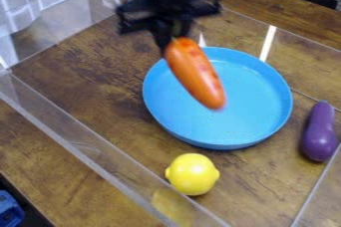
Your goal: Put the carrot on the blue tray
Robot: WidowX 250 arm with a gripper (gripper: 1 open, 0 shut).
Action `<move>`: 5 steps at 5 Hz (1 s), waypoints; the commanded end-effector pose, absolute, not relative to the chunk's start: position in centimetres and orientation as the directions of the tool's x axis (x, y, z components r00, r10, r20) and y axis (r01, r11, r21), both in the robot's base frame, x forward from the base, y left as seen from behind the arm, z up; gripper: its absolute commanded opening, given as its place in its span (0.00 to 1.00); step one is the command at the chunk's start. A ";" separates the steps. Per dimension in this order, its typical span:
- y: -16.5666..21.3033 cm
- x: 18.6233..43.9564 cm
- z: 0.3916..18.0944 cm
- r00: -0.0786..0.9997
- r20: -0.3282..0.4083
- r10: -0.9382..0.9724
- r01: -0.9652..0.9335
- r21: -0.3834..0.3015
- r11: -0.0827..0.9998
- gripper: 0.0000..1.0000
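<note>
The robot's gripper needs to release the carrot inside the blue tray point(163, 100), along the tray's rim farthest from the purple eggplant.
The carrot point(194, 74) is orange with a pale green top hidden between the fingers. It hangs tilted in the air over the left half of the blue tray point(246, 121), a wide round bright blue plate with a raised rim. My gripper point(174, 38), black and blurred by motion, comes down from the top of the view and is shut on the carrot's upper end. The carrot's tip points down and to the right, above the tray's inside.
A yellow lemon point(192, 173) lies in front of the tray. A purple eggplant point(318, 131) rests at the tray's right. Clear plastic walls point(80, 141) border the wooden table on the left and front.
</note>
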State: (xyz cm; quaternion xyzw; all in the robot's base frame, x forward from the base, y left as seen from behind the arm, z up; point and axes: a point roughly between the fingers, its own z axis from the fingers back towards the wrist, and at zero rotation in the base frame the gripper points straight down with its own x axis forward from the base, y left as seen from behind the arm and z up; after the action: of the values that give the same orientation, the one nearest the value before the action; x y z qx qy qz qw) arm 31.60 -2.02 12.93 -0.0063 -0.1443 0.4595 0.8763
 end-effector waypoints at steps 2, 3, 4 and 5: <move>-3.2 30.6 13.9 0.580 0.260 0.772 -0.753 -0.190 0.630 0.00; -3.6 30.6 13.7 0.590 0.242 0.771 -0.747 -0.200 0.634 0.00; -3.8 30.4 13.4 0.592 0.227 0.773 -0.747 -0.205 0.632 0.00; -3.7 30.6 13.5 0.596 0.211 0.775 -0.745 -0.215 0.632 0.00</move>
State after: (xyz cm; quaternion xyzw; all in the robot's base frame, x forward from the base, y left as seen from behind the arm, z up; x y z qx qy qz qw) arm 30.22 -3.88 11.27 -0.0340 -0.1113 0.4238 0.8982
